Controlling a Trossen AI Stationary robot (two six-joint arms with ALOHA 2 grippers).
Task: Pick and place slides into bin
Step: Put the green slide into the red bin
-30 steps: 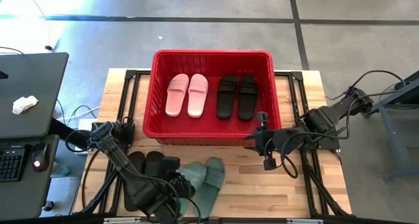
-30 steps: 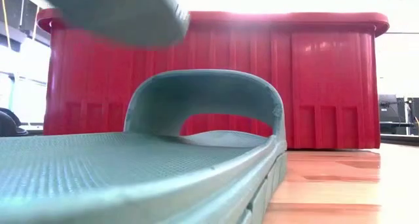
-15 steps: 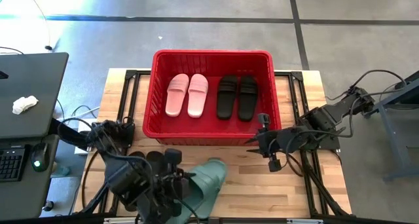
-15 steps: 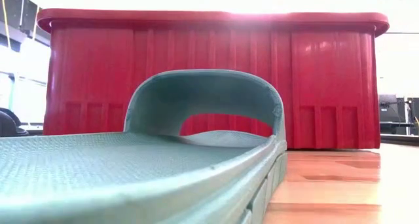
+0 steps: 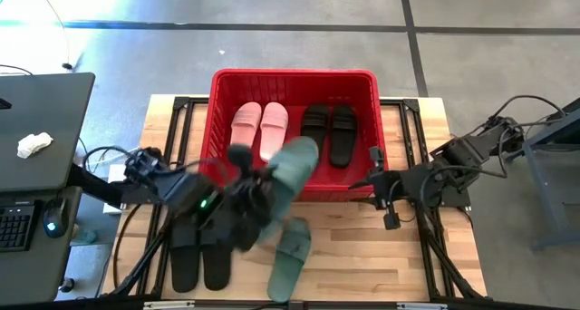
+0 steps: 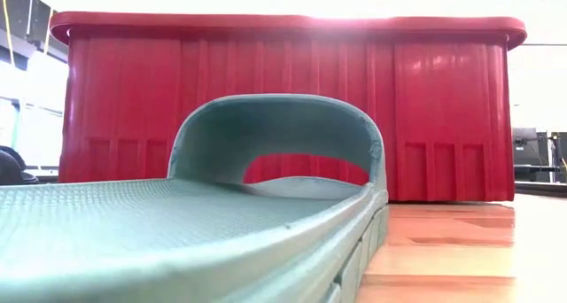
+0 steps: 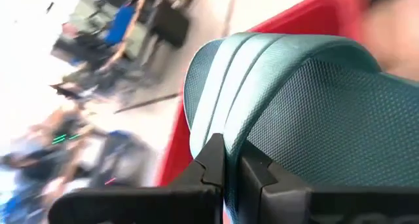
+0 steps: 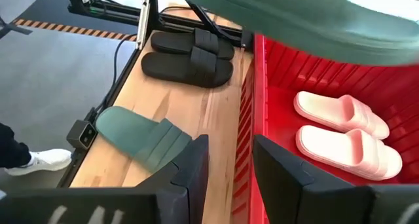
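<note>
Next, I release the sage-green slide with my left gripper on the pale pink slide (image 5: 241,136) nearest the red bin's side.
My left gripper (image 5: 263,188) is shut on a sage-green slide (image 5: 294,160), held in the air over the near wall of the red bin (image 5: 294,74). Its mate (image 5: 290,251) lies flat on the table near the front edge, close before the low camera (image 6: 266,205). A black pair (image 5: 199,256) lies on the table to the left of it. Inside the bin rest a pale pink pair (image 5: 258,129) and a black pair (image 5: 328,133). My right gripper (image 5: 376,188) hovers open to the right of the bin's near corner, with nothing between its fingers (image 8: 196,158). My left gripper pinches the green slide's strap at its edge (image 7: 232,145) between the two fingers, one on the side facing the textured footbed, one on the outer face. The fingers come from the table's left, slanting a little down. The slide is lifted clear and tilted, reaching out beyond the fingers over the bin's rim.
The bin fills the table's far middle; its near wall (image 8: 262,73) stands between the loose slides and the pairs inside. A desk with a keyboard and mouse (image 5: 36,165) stands left of the table. Bare wood shows right of the green slide.
My left gripper has risen from the table's near edge and swung toward the bin, carrying one green slide from the table up over the bin's near wall. The other green slide and the black pair stay on the table. My right gripper has drawn slightly toward the right.
</note>
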